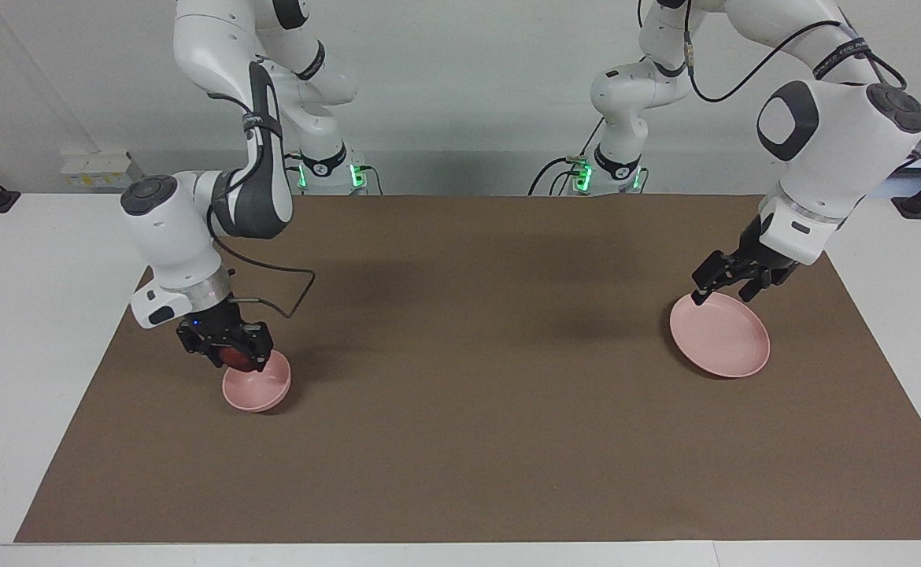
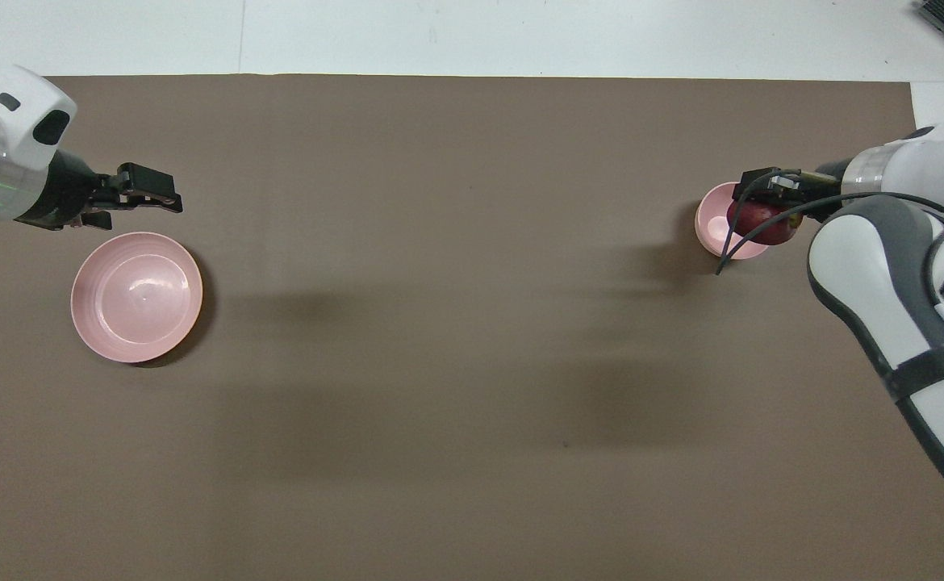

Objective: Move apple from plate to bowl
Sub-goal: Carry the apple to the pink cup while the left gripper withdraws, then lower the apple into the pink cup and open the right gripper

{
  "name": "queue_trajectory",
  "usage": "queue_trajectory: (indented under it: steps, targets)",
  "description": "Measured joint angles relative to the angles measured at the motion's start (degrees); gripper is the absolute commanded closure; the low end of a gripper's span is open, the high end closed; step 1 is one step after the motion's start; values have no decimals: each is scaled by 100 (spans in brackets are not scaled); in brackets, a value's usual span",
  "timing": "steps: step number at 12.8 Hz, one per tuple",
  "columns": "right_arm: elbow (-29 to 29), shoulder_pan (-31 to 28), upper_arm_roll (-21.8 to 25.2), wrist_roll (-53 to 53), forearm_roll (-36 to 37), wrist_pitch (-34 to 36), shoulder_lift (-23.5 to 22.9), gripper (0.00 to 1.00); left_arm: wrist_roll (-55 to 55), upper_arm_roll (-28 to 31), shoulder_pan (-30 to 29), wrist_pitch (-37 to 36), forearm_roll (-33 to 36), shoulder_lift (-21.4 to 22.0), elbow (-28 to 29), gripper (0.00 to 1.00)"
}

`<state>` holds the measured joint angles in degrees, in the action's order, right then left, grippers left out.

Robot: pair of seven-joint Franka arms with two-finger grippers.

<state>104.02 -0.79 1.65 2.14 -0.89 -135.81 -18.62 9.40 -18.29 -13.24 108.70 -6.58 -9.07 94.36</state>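
My right gripper should lower the dark red apple and let go of it on the bottom of the small pink bowl [image 2: 743, 229], inside the bowl's rim.
The dark red apple [image 1: 237, 358] sits between the fingers of my right gripper [image 1: 234, 362], which is shut on it just over the rim of the small pink bowl [image 1: 262, 387], on the side nearer the robots. In the overhead view the apple [image 2: 764, 223] and right gripper [image 2: 762, 211] overlap the bowl [image 2: 712, 230]. The flat pink plate [image 1: 724, 342] lies bare at the left arm's end of the table, also in the overhead view [image 2: 137, 297]. My left gripper [image 1: 724, 293] is open and empty, raised clear of the plate, off its side away from the robots; it also shows in the overhead view [image 2: 157, 190].
A brown mat [image 1: 460, 409] covers the table between white margins. The right arm's cable [image 1: 295, 295] loops over the mat near the bowl. The two arm bases [image 1: 334, 169] stand at the table's robot end.
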Motion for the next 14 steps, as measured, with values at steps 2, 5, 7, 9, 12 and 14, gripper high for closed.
queue_trajectory:
  steps: [2, 5, 7, 9, 12, 14]
  targets:
    - [-5, 11, -1, 0, 246, -89, -132, 100, 0, 0, 0, -2, 0, -1, 0, 0]
    - [-12, 45, -1, 11, 411, -117, -340, 100, -155, 74, 23, -125, 9, 3, -19, 0]
    - [-91, 46, -1, 116, 682, -173, -465, 93, -621, 483, 272, -215, 14, 79, -107, 0]
    - [-168, 47, -1, 230, 860, -173, -528, 64, -1050, 1288, 860, -295, 15, 211, -154, 0]
    - [-202, 47, -19, 396, 880, -173, -554, 28, -1193, 1581, 1045, -626, 79, 453, -190, 0]
    - [-211, 55, -44, 607, 880, -173, -554, 22, -1283, 1593, 1045, -920, 305, 700, -216, 0]
